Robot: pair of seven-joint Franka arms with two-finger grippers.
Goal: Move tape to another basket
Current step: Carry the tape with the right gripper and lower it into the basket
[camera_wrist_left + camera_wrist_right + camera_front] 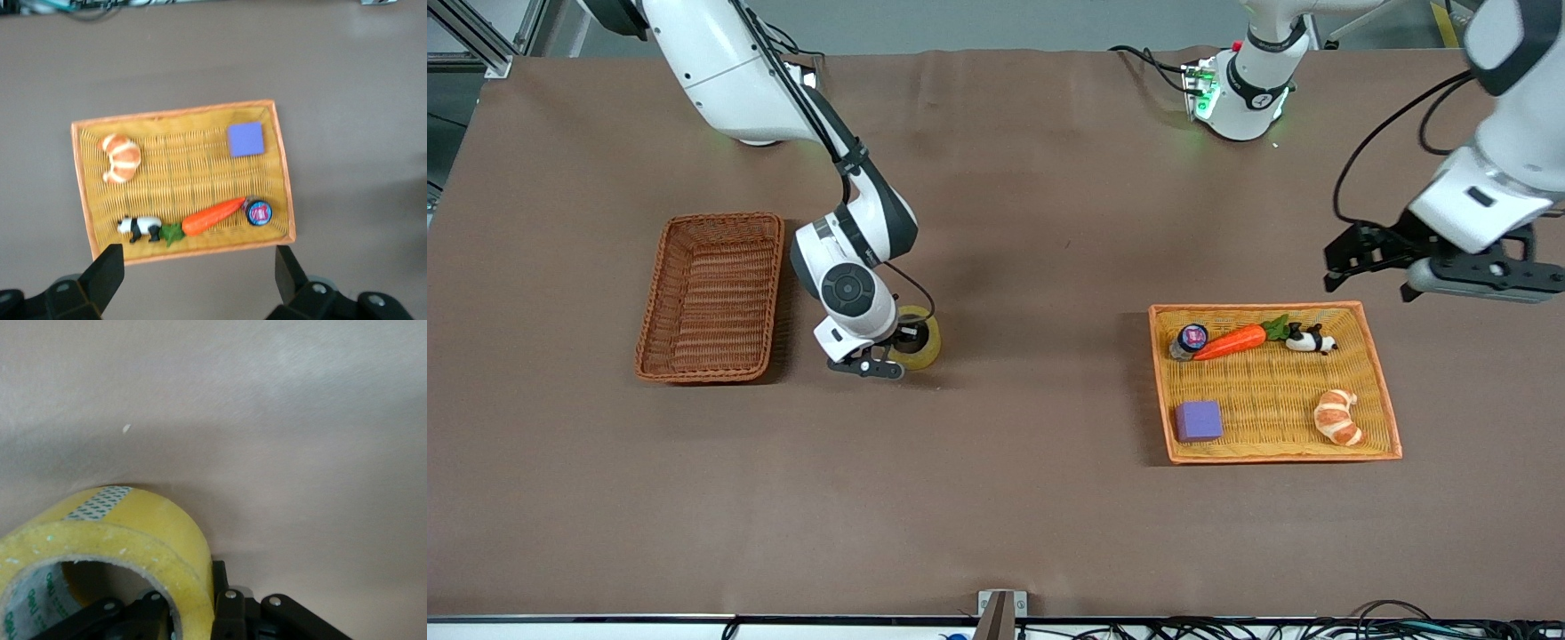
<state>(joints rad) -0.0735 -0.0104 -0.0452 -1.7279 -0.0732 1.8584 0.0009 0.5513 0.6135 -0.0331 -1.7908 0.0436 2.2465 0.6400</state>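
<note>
My right gripper is going to release the tape in the middle of the empty reddish-brown basket [716,300]. The tape is now at table level beside the basket.
The tape [923,339], a yellowish translucent roll, is at table level beside the dark reddish-brown basket [775,293], on the side toward the left arm's end. The basket is empty. My right gripper [896,348] is shut on the tape's wall. In the right wrist view one finger [230,610] is outside the tape [127,527] and the other is inside its hole, so the right gripper [195,607] pinches the ring. My left gripper [1371,265] is open and empty, waiting above the table at the edge of the orange-yellow tray [1272,400]; it also shows in the left wrist view [198,280].
The tray [193,167] holds a purple cube [1198,420], a toy carrot [1227,342], a small round jar [1190,339], a panda figure [1309,339] and a croissant [1337,416]. Brown cloth covers the table.
</note>
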